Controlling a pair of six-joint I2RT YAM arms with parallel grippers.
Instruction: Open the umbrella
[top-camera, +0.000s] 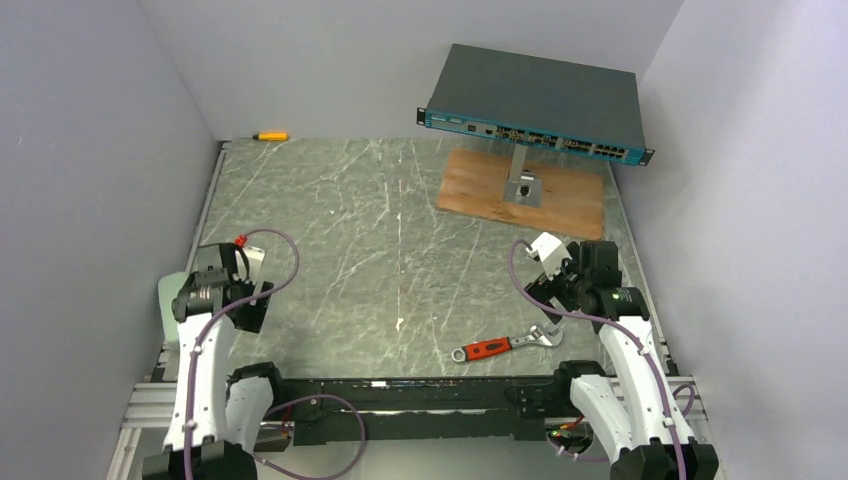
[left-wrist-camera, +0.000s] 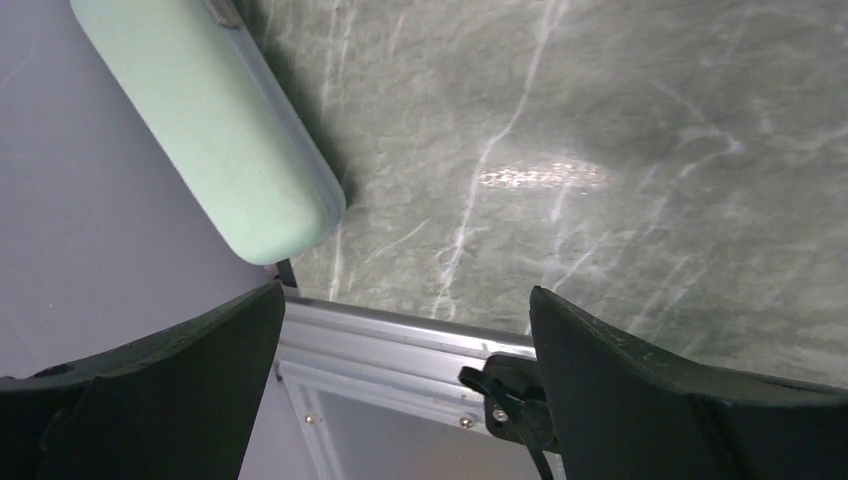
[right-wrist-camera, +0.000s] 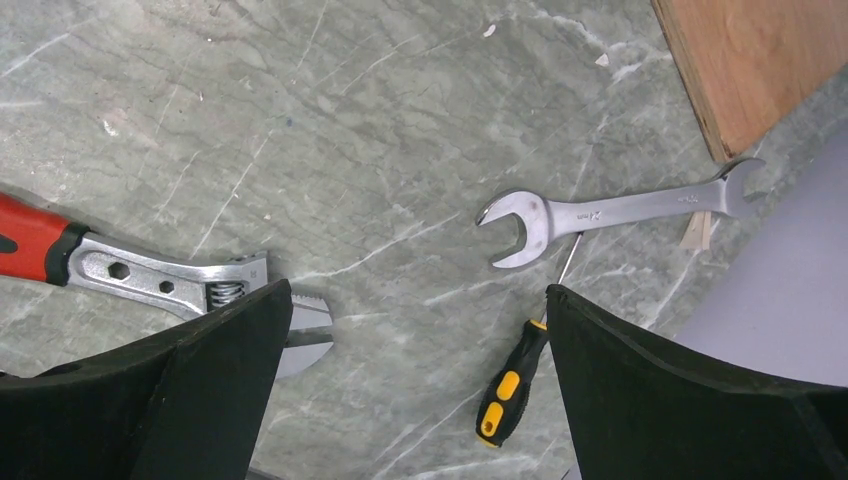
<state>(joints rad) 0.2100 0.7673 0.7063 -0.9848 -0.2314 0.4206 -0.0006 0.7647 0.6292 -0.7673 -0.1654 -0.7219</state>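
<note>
My left gripper is next due at the pale green case's outer side (top-camera: 161, 308) (left-wrist-camera: 198, 190). It should close there to push the case inward.
The umbrella shows in no view. A pale green oval clamshell case (left-wrist-camera: 210, 130) lies at the table's left edge; in the top view (top-camera: 167, 310) it is partly hidden under my left arm. My left gripper (left-wrist-camera: 405, 335) is open and empty, above the table's near-left edge beside the case (top-camera: 218, 300). My right gripper (right-wrist-camera: 418, 335) is open and empty, above the tools at the right (top-camera: 580, 285).
A red-handled adjustable wrench (top-camera: 500, 346) (right-wrist-camera: 120, 265), an open-end spanner (right-wrist-camera: 610, 215) and a black-yellow screwdriver (right-wrist-camera: 510, 385) lie under the right gripper. A network switch (top-camera: 540, 100) stands on a wooden board (top-camera: 525, 195) at the back right. An orange screwdriver (top-camera: 270, 136) lies at the back. An aluminium rail (left-wrist-camera: 400, 345) edges the table.
</note>
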